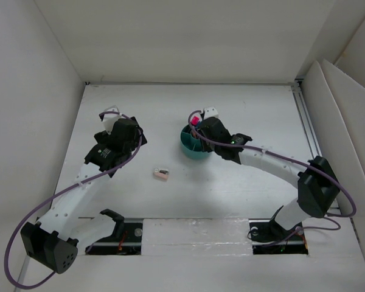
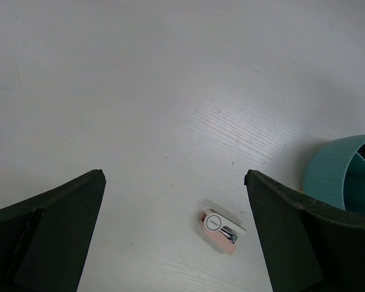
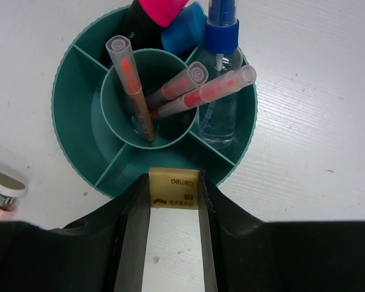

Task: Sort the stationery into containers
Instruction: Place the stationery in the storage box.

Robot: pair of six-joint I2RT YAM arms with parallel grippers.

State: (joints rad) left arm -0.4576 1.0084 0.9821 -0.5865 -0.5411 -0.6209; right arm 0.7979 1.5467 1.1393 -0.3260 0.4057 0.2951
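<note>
My left gripper is to go to the pale pink and white stapler next and close on its end with the round label (image 1: 157, 171) (image 2: 213, 223), across its pink and white sides.
The round teal organizer (image 1: 188, 148) (image 3: 66, 115) (image 2: 337, 170) holds three thin pink-orange pens (image 3: 134, 91) in its central cup. Its outer compartments hold a clear bottle (image 3: 222, 103) with a blue cap and markers with a pink end (image 3: 163, 8) and a blue end (image 3: 184, 29). My right gripper (image 3: 174, 196) (image 1: 205, 131) is shut on a tiny tan block (image 3: 174, 188), held over the organizer's near rim. A pale pink and white stapler lies on the table left of the organizer. My left gripper (image 2: 174, 175) (image 1: 125, 137) hangs wide open above it, touching nothing.
White walls enclose the table on the left, back and right. A metal rail (image 1: 307, 131) runs along the right edge of the tabletop. Both arm bases sit at the near edge, with cables looping beside them.
</note>
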